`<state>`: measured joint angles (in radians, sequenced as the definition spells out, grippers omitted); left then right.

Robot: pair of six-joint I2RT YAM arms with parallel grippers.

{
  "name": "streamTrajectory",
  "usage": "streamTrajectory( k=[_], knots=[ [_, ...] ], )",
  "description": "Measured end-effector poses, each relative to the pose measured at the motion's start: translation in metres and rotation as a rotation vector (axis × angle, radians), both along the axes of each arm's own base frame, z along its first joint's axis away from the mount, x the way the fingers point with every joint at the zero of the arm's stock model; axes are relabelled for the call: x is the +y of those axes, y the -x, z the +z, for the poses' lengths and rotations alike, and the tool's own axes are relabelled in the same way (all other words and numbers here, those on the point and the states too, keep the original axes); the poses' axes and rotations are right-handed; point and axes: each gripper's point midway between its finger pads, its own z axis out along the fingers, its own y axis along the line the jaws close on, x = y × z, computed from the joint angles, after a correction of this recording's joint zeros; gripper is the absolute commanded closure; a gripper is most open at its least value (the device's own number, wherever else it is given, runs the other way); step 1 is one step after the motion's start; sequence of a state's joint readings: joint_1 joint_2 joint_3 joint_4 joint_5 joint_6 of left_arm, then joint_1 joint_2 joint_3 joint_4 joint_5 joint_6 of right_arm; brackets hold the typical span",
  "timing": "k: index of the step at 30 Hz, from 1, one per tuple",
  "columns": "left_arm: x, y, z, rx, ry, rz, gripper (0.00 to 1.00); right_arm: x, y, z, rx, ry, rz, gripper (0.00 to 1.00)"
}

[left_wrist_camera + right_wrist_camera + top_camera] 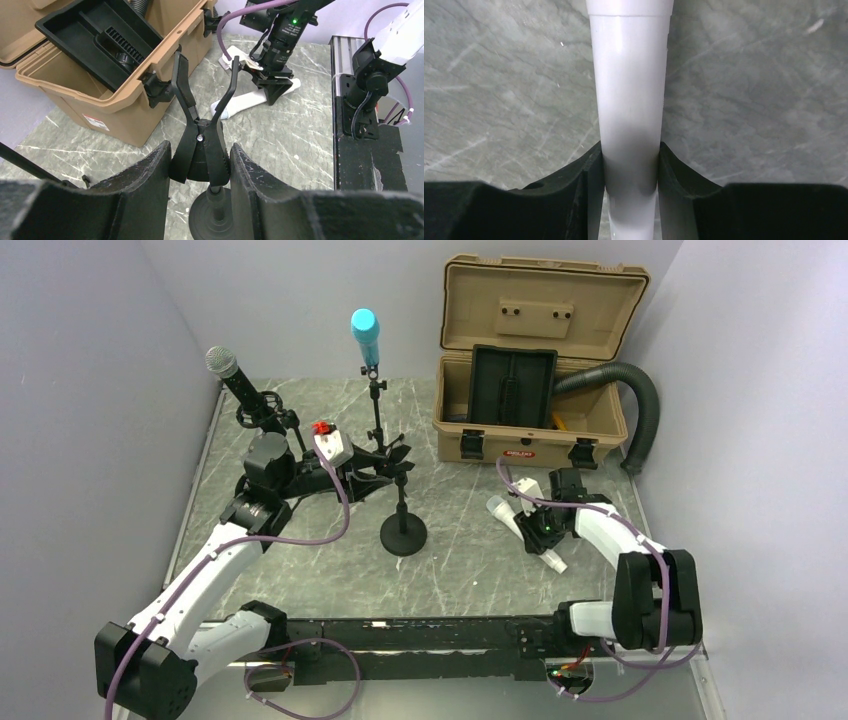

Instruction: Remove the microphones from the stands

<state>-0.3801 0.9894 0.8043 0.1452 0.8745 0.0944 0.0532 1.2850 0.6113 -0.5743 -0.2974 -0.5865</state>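
Observation:
I should set the white microphone down with my right gripper on the table (487, 519) between the stand's round base and the tan case. The microphone is now low over the table.
A black stand with a round base (403, 535) rises mid-table, topped by a spring clip (388, 462). My left gripper (372, 468) is shut on the clip's handles (202, 150), and the clip's two prongs (181, 75) stand spread apart with nothing between them. In the left wrist view my left gripper (200, 167) squeezes the handles from both sides. The white microphone (508, 517) lies low over the table, right of the stand and apart from it. My right gripper (545, 532) is shut on its body (630, 100), pads (591, 175) pressed on both sides; the right gripper (630, 172) hides the microphone's middle.
An open tan case (530, 430) with a black tray (512, 385) stands at the back right, a grey hose (640, 400) curling out of it. A blue microphone (365, 335) and a grey-headed black microphone (225, 365) sit on other stands at the back left.

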Motion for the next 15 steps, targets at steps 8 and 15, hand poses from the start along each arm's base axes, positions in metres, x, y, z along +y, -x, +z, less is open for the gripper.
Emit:
streamTrajectory(
  k=[8, 15],
  knots=[
    [0.0, -0.001, 0.0, -0.015, -0.006, 0.0, 1.0, 0.019, -0.005, -0.001, 0.022, -0.003, 0.049, 0.72],
    [0.0, -0.001, -0.001, -0.017, -0.008, -0.001, 1.0, 0.033, -0.017, -0.001, 0.053, -0.004, 0.037, 0.72]
  ],
)
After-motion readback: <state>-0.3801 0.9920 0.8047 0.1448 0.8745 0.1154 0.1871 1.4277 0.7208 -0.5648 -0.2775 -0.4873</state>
